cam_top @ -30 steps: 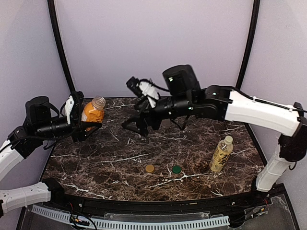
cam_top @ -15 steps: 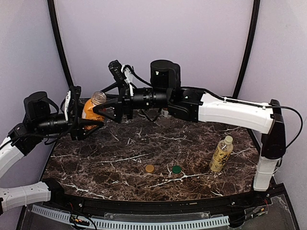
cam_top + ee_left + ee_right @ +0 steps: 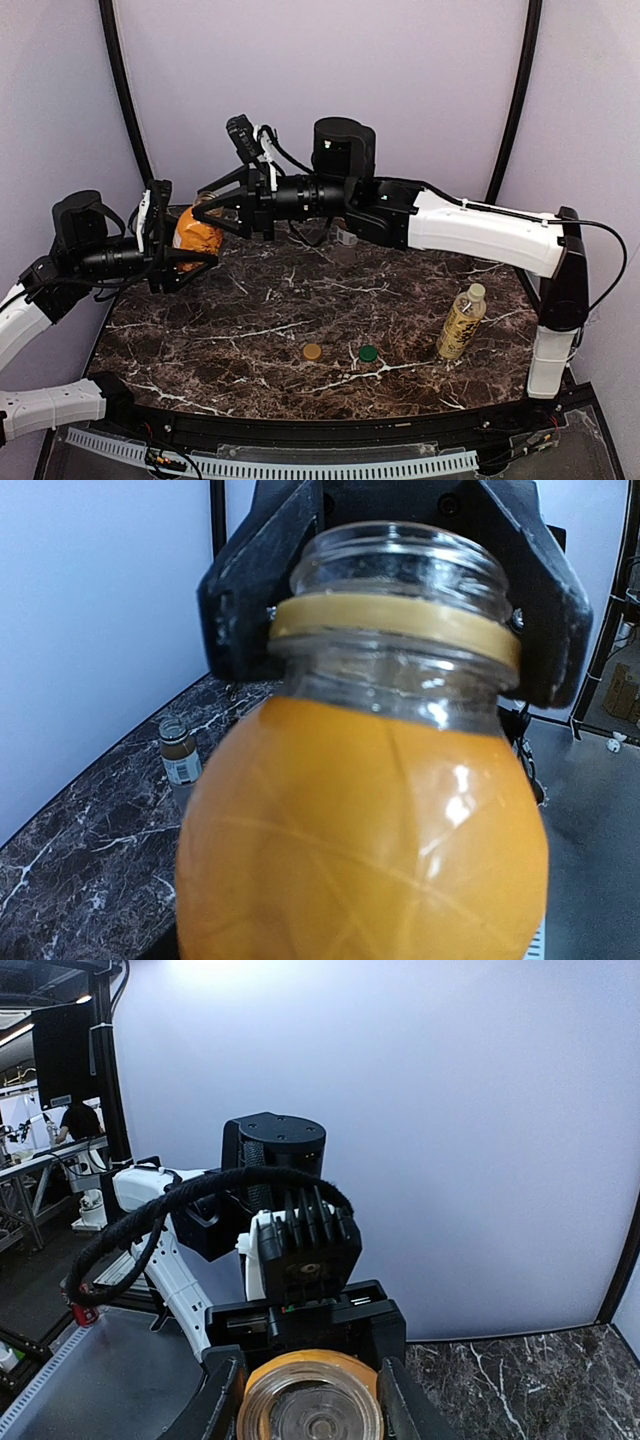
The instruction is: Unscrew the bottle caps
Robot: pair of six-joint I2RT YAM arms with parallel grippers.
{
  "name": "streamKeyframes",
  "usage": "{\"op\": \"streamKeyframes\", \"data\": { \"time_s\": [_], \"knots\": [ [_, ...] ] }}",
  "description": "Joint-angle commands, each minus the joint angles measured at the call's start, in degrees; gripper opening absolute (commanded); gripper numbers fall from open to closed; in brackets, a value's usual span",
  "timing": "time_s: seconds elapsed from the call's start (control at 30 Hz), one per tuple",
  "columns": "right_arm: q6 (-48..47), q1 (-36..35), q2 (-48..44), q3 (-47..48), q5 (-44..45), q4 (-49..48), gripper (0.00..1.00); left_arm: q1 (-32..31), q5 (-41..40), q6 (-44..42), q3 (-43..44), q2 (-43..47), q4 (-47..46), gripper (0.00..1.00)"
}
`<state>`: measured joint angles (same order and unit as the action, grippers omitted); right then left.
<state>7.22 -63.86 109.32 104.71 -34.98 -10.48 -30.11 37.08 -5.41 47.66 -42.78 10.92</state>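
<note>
Next, my right gripper releases the short orange bottle on the marble (image 3: 303,275) behind the tan cap, beside the brownish bottle.
My left gripper (image 3: 180,252) holds the short orange bottle (image 3: 195,238) off the table at the far left, tilted, shut on its body. The bottle (image 3: 360,830) fills the left wrist view and hides my left fingers. Its mouth (image 3: 312,1408) has no cap, only a tan ring round the neck. My right gripper (image 3: 208,207) reaches across from the right, its black fingers (image 3: 240,610) pressed against both sides of that neck. The capped yellow-labelled bottle (image 3: 462,322) stands at the right. The brownish bottle (image 3: 178,755) stands on the table behind.
A tan cap (image 3: 312,352) and a green cap (image 3: 368,353) lie loose near the front middle of the dark marble table (image 3: 250,330). The long right arm (image 3: 470,225) spans the back of the table. Lilac walls close in the back and sides.
The right arm swung left from the back middle of the table to the orange bottle, and its jaws closed round the neck. The left arm and bottle stayed in place.
</note>
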Motion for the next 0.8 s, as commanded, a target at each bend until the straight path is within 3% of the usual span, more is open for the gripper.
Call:
{"op": "streamKeyframes", "data": {
  "time_s": [0.0, 0.07, 0.1, 0.13, 0.17, 0.2, 0.27, 0.5, 0.77],
  "knots": [
    [-0.24, 0.03, 0.27, 0.6, -0.36, 0.26, 0.26, 0.31, 0.37, -0.06, 1.12, 0.25, -1.33, 0.21],
    [-0.51, 0.07, -0.25, 0.22, 0.0, 0.36, 0.05, 0.31, 0.28, -0.04, 0.79, 0.32, -1.4, 0.21],
    [-0.63, 0.06, -0.59, 0.07, 0.39, 0.73, 0.0, 0.31, 0.24, -0.06, 0.55, 0.44, -1.38, 0.21],
    [-1.14, 0.05, -1.01, -0.02, 0.81, 1.3, 0.0, 0.31, -0.11, -0.09, 0.4, 0.48, -1.36, 0.3],
    [-1.8, 0.07, -1.47, -0.15, 1.63, 2.36, 0.0, 0.31, -0.31, -0.14, 0.13, 0.63, -1.23, 0.43],
    [-2.59, 0.13, -2.23, -0.38, 2.76, 3.49, 0.0, 0.31, -1.08, -0.22, -0.04, 0.7, -1.11, 0.78],
    [-4.61, 0.41, -4.12, -1.35, 6.31, 6.75, 0.0, 0.31, -2.7, -0.63, -0.47, 1.09, -0.59, 0.96],
    [-8.12, 6.66, -12.47, -11.7, 19.84, 13.2, 0.0, 0.38, -8.98, -3.63, -2.96, 2.97, 1.17, 0.99],
    [-15.2, 9.54, -4.81, -20.42, 27.97, 1.77, 0.0, 0.4, -12.03, -4.72, -4.44, 3.72, 0.82, 0.99]
  ]
}}
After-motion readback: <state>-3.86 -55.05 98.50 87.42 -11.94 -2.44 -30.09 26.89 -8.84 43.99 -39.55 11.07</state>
